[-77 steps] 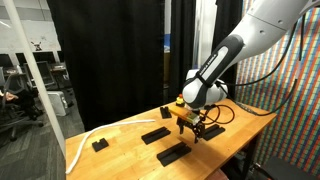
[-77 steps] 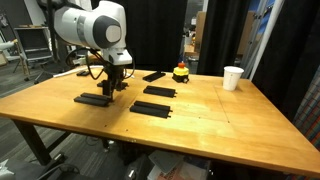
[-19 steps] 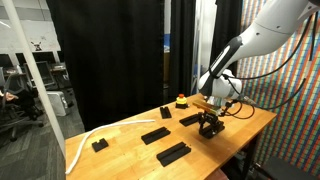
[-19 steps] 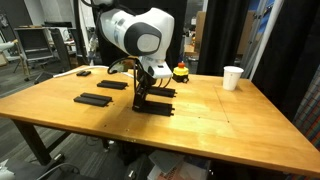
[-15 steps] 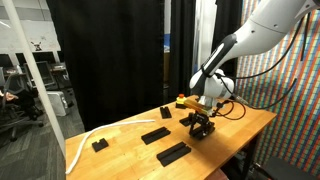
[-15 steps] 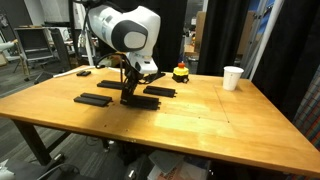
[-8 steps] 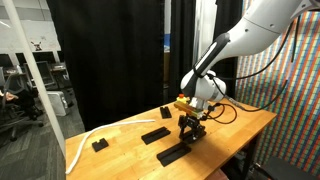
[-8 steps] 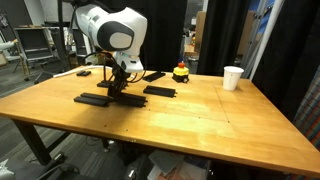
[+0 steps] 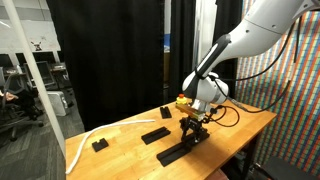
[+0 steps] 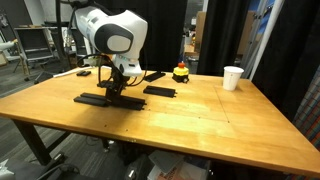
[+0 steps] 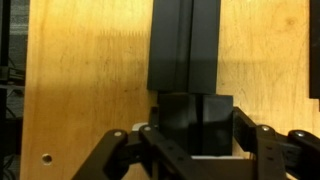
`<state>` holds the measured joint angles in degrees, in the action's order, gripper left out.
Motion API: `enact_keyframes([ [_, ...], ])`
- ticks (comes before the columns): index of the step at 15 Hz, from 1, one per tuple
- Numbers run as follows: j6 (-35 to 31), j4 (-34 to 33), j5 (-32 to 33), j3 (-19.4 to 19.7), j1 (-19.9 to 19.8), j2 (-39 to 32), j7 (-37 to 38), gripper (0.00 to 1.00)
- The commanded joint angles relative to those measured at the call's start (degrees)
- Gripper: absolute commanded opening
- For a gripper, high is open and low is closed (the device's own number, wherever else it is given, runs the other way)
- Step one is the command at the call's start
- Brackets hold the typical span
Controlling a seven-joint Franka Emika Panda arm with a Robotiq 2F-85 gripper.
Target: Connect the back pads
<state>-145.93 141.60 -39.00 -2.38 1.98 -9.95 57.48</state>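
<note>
Next, my gripper lets go of the flat black pad on the table (image 9: pixel 182 146) (image 11: pixel 186 76) at the near end of the second black pad.
My gripper (image 11: pixel 190 128) is shut on a flat black grooved piece (image 11: pixel 190 118), with one finger on each long edge. Ahead of it a second grooved piece (image 11: pixel 185 45) lies on the wooden table, and the held piece's end meets its end in one line. Both exterior views show the gripper (image 10: pixel 113 92) (image 9: pixel 190 130) low over the table, at one end of this black strip (image 10: pixel 93 99) (image 9: pixel 172 154). Other grooved pieces lie apart in both exterior views. Whether the two ends are locked together cannot be seen.
A small black block (image 9: pixel 99 144) and a white cable (image 9: pixel 84 142) lie near one table end. A yellow and red object (image 10: pixel 181 72) stands at the back. A white cup (image 10: pixel 233 77) stands farther along. The strip lies close to the table's edge (image 9: pixel 215 160).
The gripper has carried its piece across the table to the end of the second piece. It was open at first, has since shut, and has barely moved in the last half second.
</note>
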Motion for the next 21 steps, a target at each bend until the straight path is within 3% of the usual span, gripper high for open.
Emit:
enact_keyframes([
  [1,-0.4,1.9,-0.4,0.3,0.6,1.8,1.6,0.45],
  [15,-1.1,2.5,-2.0,-0.5,0.8,1.4,-0.2,0.45],
  [21,-4.1,1.8,-8.1,-2.0,1.3,0.2,-2.9,0.45],
])
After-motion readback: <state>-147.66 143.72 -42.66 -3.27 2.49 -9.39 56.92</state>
